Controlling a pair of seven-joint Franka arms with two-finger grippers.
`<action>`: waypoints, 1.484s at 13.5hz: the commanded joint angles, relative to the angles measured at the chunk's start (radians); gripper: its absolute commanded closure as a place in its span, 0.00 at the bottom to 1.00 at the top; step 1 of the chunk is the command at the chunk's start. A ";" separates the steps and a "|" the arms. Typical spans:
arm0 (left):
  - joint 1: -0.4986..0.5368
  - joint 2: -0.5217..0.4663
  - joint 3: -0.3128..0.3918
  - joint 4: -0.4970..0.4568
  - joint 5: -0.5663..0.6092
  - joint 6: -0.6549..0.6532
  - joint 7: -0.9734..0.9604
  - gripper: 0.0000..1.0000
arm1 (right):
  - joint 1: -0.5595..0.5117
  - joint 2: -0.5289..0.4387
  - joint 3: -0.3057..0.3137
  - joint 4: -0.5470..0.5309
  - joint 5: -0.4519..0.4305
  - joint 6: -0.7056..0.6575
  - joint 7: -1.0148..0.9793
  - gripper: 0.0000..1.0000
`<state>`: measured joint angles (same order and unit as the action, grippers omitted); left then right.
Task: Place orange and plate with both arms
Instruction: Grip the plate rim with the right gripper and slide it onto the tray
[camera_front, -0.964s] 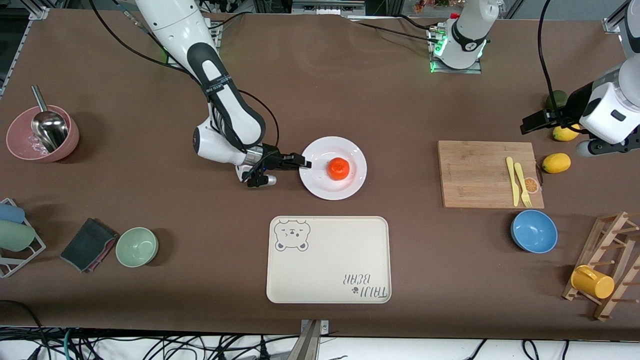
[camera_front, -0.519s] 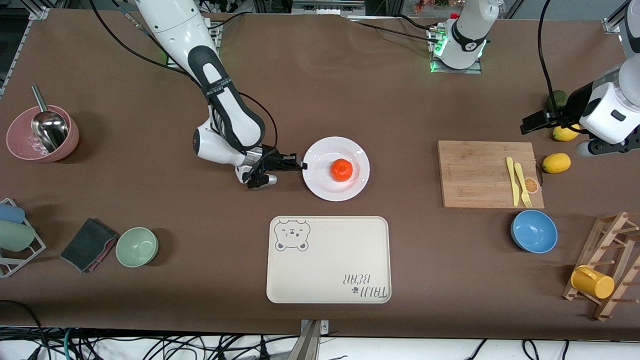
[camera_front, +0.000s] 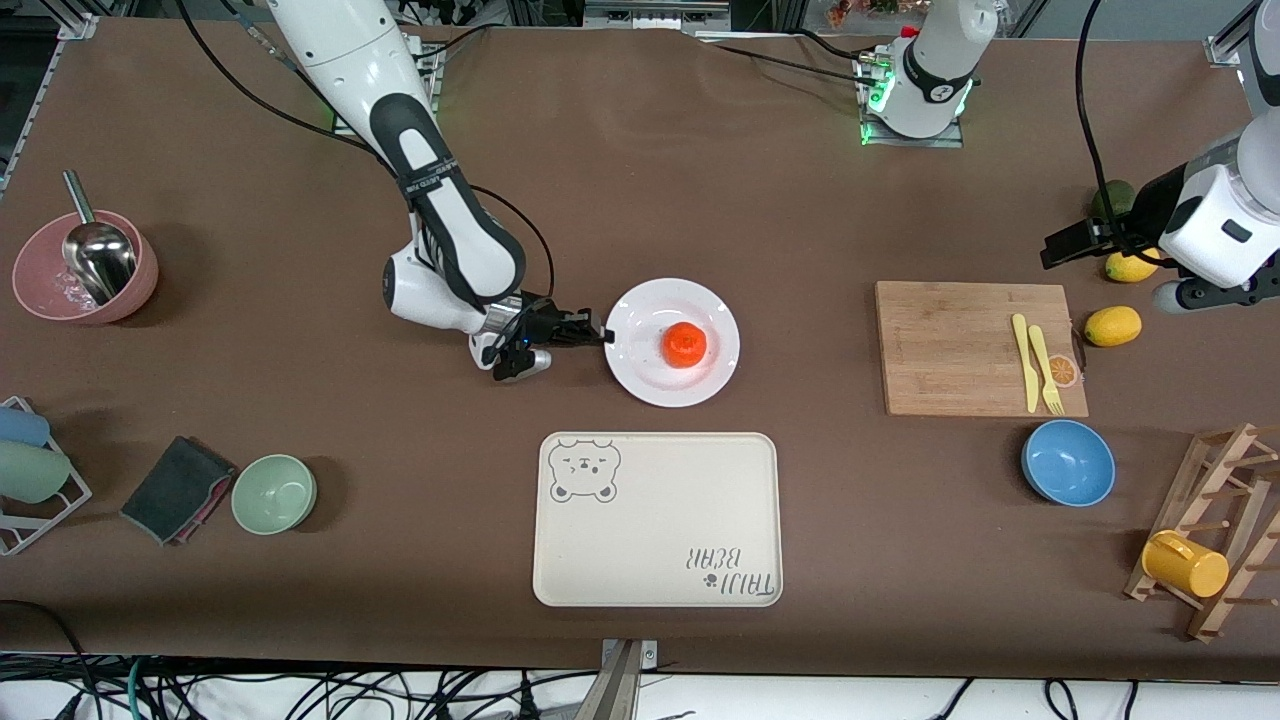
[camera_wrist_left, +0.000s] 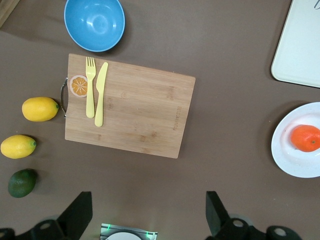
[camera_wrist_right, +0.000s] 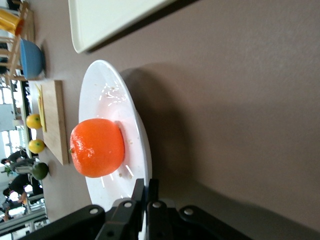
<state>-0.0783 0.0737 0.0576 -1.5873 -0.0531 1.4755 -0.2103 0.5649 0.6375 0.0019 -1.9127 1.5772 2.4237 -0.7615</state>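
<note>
My right gripper will let go of the white plate on the cream tray (camera_front: 661, 518), between the bear drawing and the lettering.
The orange (camera_front: 684, 344) sits in the middle of the white plate (camera_front: 640, 375), mid-table, just farther from the front camera than the cream tray. My right gripper (camera_front: 604, 335) is shut on the plate's rim at the edge toward the right arm's end; in the right wrist view its fingers (camera_wrist_right: 146, 189) pinch the rim of the plate (camera_wrist_right: 100, 95), with the orange (camera_wrist_right: 97, 147) close by. My left gripper (camera_front: 1050, 250) waits high over the table's left-arm end, open and empty. In the left wrist view the plate (camera_wrist_left: 287, 155) and the orange (camera_wrist_left: 305, 138) show at the edge.
A cream bear tray (camera_front: 657, 518) lies nearer the camera than the plate. A wooden board (camera_front: 975, 347) with yellow fork and knife, a blue bowl (camera_front: 1068, 462), lemons (camera_front: 1112, 326) and a lime (camera_front: 1112, 198) lie toward the left arm's end. A green bowl (camera_front: 274, 493) and pink bowl (camera_front: 85, 266) lie toward the right arm's end.
The plate with the orange has shifted slightly toward the left arm's end and toward the camera, held by my right gripper. The left arm has not moved.
</note>
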 joint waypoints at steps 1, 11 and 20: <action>0.008 0.015 0.002 0.035 -0.025 -0.024 0.015 0.00 | -0.026 0.019 0.003 0.029 0.127 -0.014 -0.081 1.00; 0.006 0.015 0.002 0.035 -0.027 -0.024 0.015 0.00 | -0.072 0.129 0.000 0.303 0.251 0.000 0.065 1.00; 0.006 0.015 0.002 0.035 -0.027 -0.024 0.015 0.00 | -0.074 0.419 -0.003 0.701 0.153 0.166 0.263 1.00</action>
<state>-0.0782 0.0741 0.0577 -1.5860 -0.0531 1.4755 -0.2103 0.4956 1.0209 -0.0047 -1.2827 1.7456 2.5730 -0.5396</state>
